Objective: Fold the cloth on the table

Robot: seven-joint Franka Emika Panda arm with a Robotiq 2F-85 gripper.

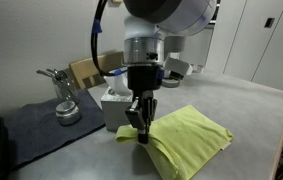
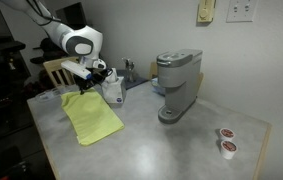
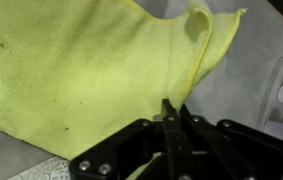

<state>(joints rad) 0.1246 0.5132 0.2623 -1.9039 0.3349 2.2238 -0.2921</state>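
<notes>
My gripper is to let go of the pinched cloth edge over the cloth's far edge (image 1: 207, 119), on the side away from the mat.
The yellow-green cloth (image 1: 186, 138) lies on the light grey table (image 1: 251, 105), partly doubled over with a raised fold at its near-left edge. It also shows in an exterior view (image 2: 91, 117) and fills the wrist view (image 3: 81, 70). My gripper (image 1: 141, 124) points straight down at the cloth's left corner. Its fingers are pressed together on a pinch of the cloth's edge (image 3: 171, 108). In the other exterior view my gripper (image 2: 84, 87) sits at the cloth's far end.
A dark grey-blue mat (image 1: 31, 125) holds a metal cup (image 1: 68, 112) left of the cloth. A white box (image 1: 116, 100) stands behind my gripper. A grey coffee machine (image 2: 178, 85) and two small pods (image 2: 225, 133) stand further along the table. A wooden chair back (image 2: 56, 68) is behind.
</notes>
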